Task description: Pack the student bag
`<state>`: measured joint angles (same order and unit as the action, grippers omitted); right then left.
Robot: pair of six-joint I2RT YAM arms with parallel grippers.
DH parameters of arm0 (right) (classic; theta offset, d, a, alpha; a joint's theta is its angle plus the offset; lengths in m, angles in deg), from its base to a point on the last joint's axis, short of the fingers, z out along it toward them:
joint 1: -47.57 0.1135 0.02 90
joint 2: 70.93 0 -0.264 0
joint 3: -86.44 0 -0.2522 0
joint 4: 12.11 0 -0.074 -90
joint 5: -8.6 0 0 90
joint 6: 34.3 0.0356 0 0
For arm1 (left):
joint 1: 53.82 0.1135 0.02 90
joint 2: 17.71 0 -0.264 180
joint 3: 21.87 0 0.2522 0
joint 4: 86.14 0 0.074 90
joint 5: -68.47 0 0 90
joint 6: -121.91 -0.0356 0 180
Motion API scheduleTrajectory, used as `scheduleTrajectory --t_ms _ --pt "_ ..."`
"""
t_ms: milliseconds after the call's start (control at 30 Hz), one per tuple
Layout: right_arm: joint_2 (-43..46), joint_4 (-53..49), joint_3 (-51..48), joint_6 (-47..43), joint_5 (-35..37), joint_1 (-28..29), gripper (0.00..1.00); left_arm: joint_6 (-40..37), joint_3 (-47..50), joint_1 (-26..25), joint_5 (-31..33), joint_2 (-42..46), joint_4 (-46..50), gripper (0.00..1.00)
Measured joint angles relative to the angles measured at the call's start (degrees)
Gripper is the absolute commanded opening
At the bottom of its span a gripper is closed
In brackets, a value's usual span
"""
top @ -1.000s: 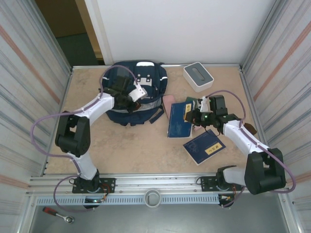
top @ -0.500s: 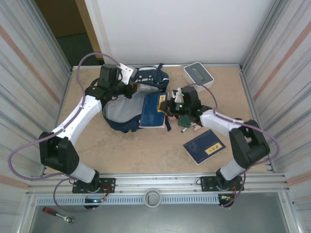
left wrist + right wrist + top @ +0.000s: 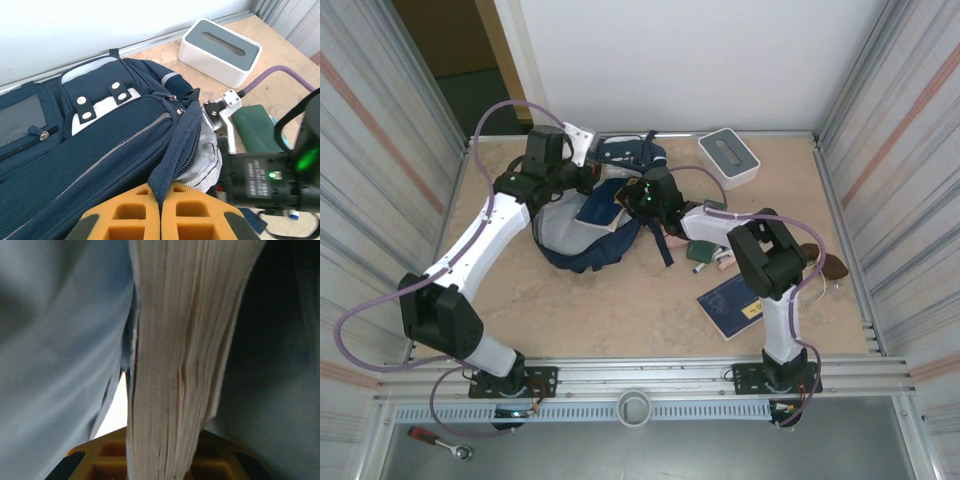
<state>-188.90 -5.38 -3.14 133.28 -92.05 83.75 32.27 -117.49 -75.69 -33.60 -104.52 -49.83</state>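
Observation:
Next, my left gripper lets go of the bag's navy zip edge, down against the near navy rim of the bag's opening (image 3: 610,239).
The student bag (image 3: 582,225) lies at the back left of the table, its mouth held open and its pale grey lining showing. My left gripper (image 3: 588,178) is shut on the bag's navy zip edge (image 3: 172,165), which runs up between the orange fingers (image 3: 135,210) of my left gripper (image 3: 162,195). My right gripper (image 3: 630,197) reaches into the mouth from the right, shut on a navy booklet (image 3: 600,207). In the right wrist view the booklet's pale page edges (image 3: 175,365) stand between the fingers of my right gripper (image 3: 160,462), with grey lining (image 3: 50,340) around them.
A white box (image 3: 728,157) stands at the back right. A second navy booklet with a yellow label (image 3: 738,303) lies at the front right. Pens and small items (image 3: 710,258) are scattered right of the bag, beside a dark green case (image 3: 702,225).
My right gripper has carried the booklet left from the table into the bag's mouth. My left gripper has raised the bag's edge and now holds it still.

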Motion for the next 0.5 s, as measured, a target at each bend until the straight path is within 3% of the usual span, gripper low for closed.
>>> scheduleTrajectory --t_ms 233,367,433,500 --pt "-8.55 2.71 9.16 3.48 15.69 2.78 0.15 2.25 -1.66 0.04 0.13 -1.62 0.26 0.0" --pt "-15.06 3.45 17.29 5.62 24.81 4.94 0.37 3.08 -1.77 0.09 -0.42 -2.23 0.31 0.0" --pt "-18.95 3.52 22.71 6.05 26.25 5.4 0.49 3.5 -1.92 0.39 -0.52 -2.49 0.24 0.0" --pt "-20.92 3.48 25.53 5.22 25.62 5.38 0.55 4.28 -1.92 1.25 -1.05 -2.6 -0.07 0.0"
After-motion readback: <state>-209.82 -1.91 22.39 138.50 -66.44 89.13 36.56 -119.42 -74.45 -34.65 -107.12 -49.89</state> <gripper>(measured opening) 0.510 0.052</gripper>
